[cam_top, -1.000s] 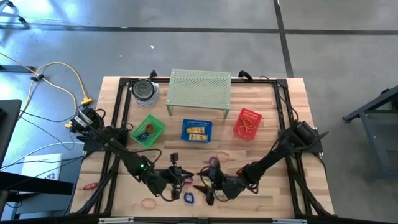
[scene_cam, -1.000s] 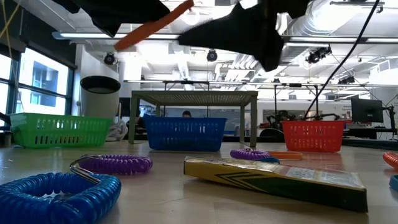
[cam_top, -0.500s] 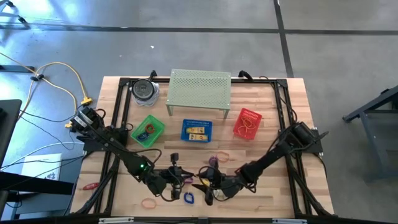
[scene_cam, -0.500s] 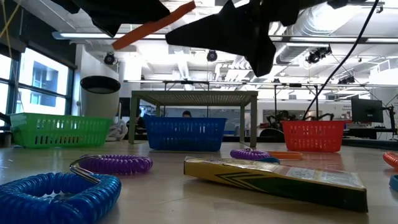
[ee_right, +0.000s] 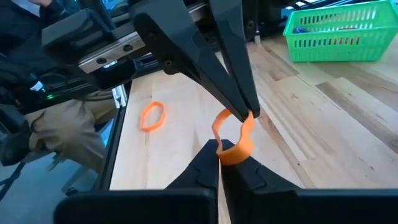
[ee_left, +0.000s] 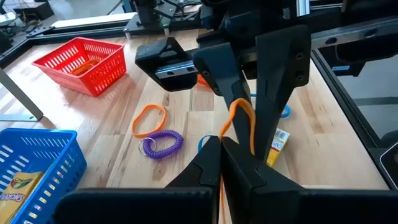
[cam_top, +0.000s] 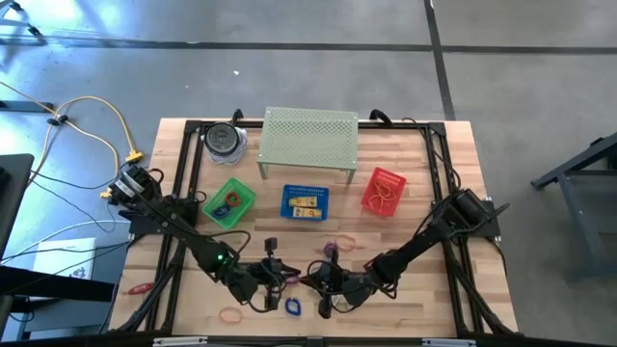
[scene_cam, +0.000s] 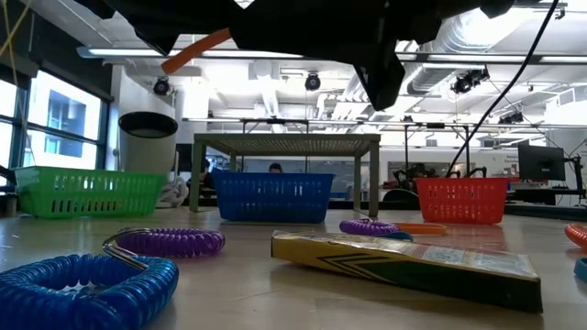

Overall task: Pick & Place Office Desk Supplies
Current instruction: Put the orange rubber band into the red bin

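The orange band's lower bend is shallow in my right gripper's fingers, so I will open them and grab the band (ee_right: pixel 246 134) deeper before my left gripper lets it go.
A thin orange band loop (ee_right: pixel 239 138) hangs above the table near the middle of its near edge, between my two grippers. My left gripper (cam_top: pixel 289 280) is shut on one end and my right gripper (cam_top: pixel 311 282) is shut on the other; their tips nearly meet. In the low view the band (scene_cam: pixel 194 50) sticks out from under the dark grippers overhead. On the wood lie a purple coil loop (ee_left: pixel 163 144), another orange band (ee_left: pixel 149 119), a blue coil loop (cam_top: pixel 292 307) and a yellow box (ee_left: pixel 278 145). My left gripper pinches one end of the band loop (ee_left: pixel 227 129) between its two fingertips, coming level from the table's left. The band is lifted clear of the table. My right gripper pinches the loop's other end (ee_right: pixel 227 153) between its two fingertips, coming level from the table's right. The band curves slack between the two holds.
A green basket (cam_top: pixel 229 202), a blue basket (cam_top: pixel 305 201) with yellow boxes and a red basket (cam_top: pixel 384 190) stand in a row mid-table. A perforated green riser (cam_top: pixel 308 143) and a round container (cam_top: pixel 224 141) stand behind. An orange band (cam_top: pixel 231 314) lies near the near edge.
My right gripper has shut on the free end of the orange band. The left gripper has kept its hold, and the band stays lifted.
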Available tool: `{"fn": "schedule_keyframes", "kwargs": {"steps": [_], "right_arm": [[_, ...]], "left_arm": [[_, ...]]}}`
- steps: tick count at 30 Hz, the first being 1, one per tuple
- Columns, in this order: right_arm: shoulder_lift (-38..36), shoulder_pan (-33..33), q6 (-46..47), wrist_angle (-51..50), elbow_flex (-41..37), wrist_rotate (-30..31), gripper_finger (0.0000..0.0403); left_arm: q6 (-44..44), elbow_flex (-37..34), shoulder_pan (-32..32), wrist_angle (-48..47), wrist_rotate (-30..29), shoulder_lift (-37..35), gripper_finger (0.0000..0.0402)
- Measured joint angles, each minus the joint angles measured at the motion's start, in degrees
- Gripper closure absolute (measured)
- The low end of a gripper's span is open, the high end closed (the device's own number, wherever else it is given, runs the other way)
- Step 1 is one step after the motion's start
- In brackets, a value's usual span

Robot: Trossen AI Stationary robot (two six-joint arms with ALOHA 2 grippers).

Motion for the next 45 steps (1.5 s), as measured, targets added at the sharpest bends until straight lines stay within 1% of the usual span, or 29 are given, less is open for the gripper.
{"fn": "schedule_keyframes", "kwargs": {"steps": [26, 32, 36, 42, 45], "right_arm": [[0.0, 1.02, -1.47, -0.23, 0.0, 1.25, 0.0399], [0.0, 0.92, -1.59, -0.14, 0.0, 0.58, 0.0396], [0.0, 0.9, -2.68, 0.51, 0.0, 0.57, 0.037], [-0.02, 0.32, -2.95, 0.96, 0.02, 0.05, 0.03], [-0.04, -0.42, -2.63, 1.15, 0.02, -0.67, 0.0273]], "left_arm": [[-0.11, 0.0, -0.09, -0.44, 0.22, 0.0, 0.0401], [-0.11, 0.0, -0.09, -0.44, 0.22, 0.0, 0.0401], [-0.11, 0.0, -0.09, -0.44, 0.22, 0.0, 0.0401], [-0.11, 0.0, -0.09, -0.44, 0.22, 0.0, 0.0401], [-0.11, 0.0, -0.09, -0.44, 0.22, 0.0, 0.0401]]}}
